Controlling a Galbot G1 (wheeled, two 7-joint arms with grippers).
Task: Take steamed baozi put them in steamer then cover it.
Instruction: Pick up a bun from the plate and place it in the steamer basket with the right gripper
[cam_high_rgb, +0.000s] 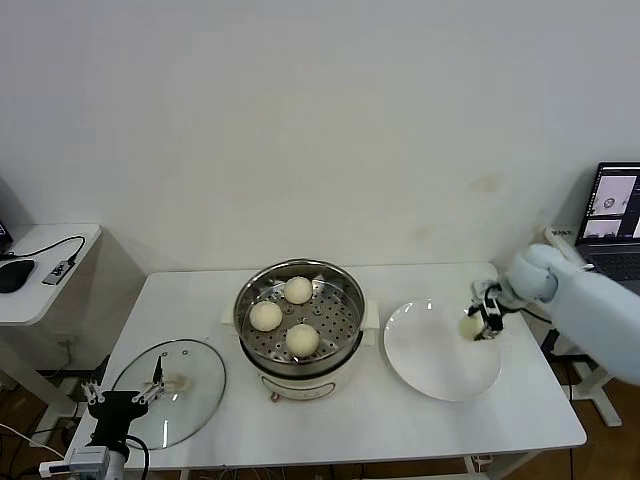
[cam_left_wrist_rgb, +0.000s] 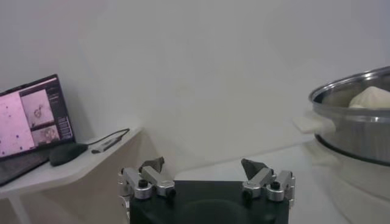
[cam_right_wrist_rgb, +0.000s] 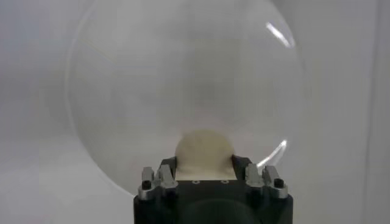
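My right gripper needs to let go of the fourth baozi on the steamer tray's bare part (cam_high_rgb: 328, 309) that is nearest to the white plate.
The steel steamer (cam_high_rgb: 300, 352) stands mid-table with three pale baozi (cam_high_rgb: 298, 290) (cam_high_rgb: 266, 316) (cam_high_rgb: 302, 340) on its perforated tray. Its rim (cam_left_wrist_rgb: 359, 91) shows in the left wrist view. The fourth baozi (cam_high_rgb: 470, 327) is between the fingers of my right gripper (cam_high_rgb: 482, 322), at the right edge of the white plate (cam_high_rgb: 440, 365). In the right wrist view the gripper (cam_right_wrist_rgb: 205, 164) is shut on this baozi (cam_right_wrist_rgb: 205, 149) over the plate (cam_right_wrist_rgb: 183, 85). The glass cover (cam_high_rgb: 170, 392) lies flat at the table's front left. My left gripper (cam_high_rgb: 122, 397) (cam_left_wrist_rgb: 204, 167) is open and empty beside the cover.
A side table (cam_high_rgb: 45, 270) with a mouse and cable stands at the left. A laptop (cam_high_rgb: 612, 215) sits at the right beyond the table. The table's front edge (cam_high_rgb: 330, 460) runs close below the cover and plate.
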